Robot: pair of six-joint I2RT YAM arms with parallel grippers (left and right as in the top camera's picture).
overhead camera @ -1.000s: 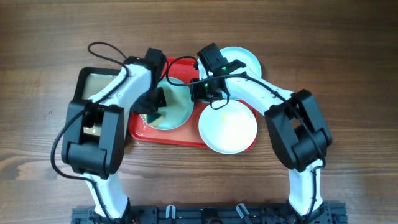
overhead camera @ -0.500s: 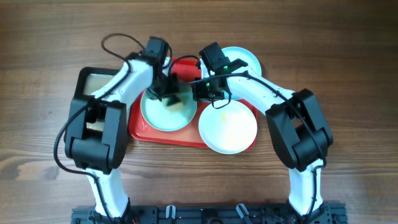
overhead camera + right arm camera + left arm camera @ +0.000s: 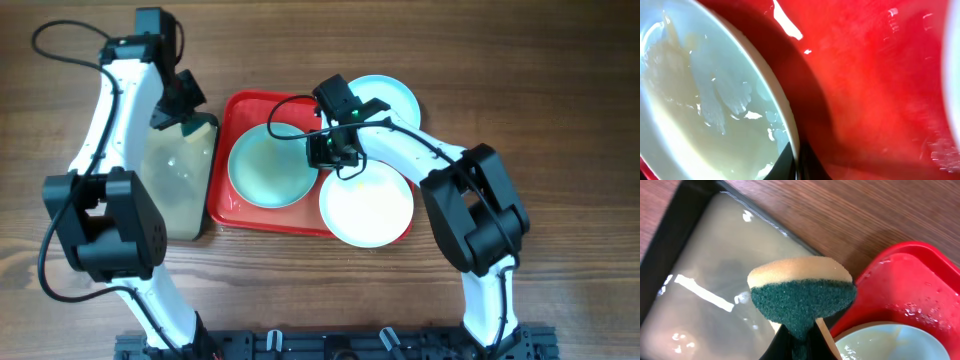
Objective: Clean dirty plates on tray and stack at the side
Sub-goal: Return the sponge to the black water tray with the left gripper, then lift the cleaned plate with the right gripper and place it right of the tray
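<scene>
My right gripper will put the pale aqua plate down on the bare wooden table (image 3: 487, 158) beside the red tray, past the white plate.
The red tray (image 3: 228, 205) holds an aqua plate (image 3: 268, 170) on its left half, wet and smeared inside (image 3: 705, 100). My right gripper (image 3: 322, 152) is shut on that plate's right rim (image 3: 792, 145). A white plate (image 3: 366, 208) lies on the tray's right part. A third aqua plate (image 3: 392, 97) lies behind my right arm. My left gripper (image 3: 176, 105) is shut on a yellow and green sponge (image 3: 802, 292) and holds it above the black tray (image 3: 178, 185) of cloudy water, near its far right corner.
The black tray (image 3: 675, 225) stands just left of the red tray (image 3: 905, 280), almost touching. Bare wooden table (image 3: 560, 120) lies to the right, left and back. Cables hang from both arms.
My left gripper has lifted the sponge off the aqua plate and swung it left and back over the black tray. My right gripper has stayed on the plate's rim.
</scene>
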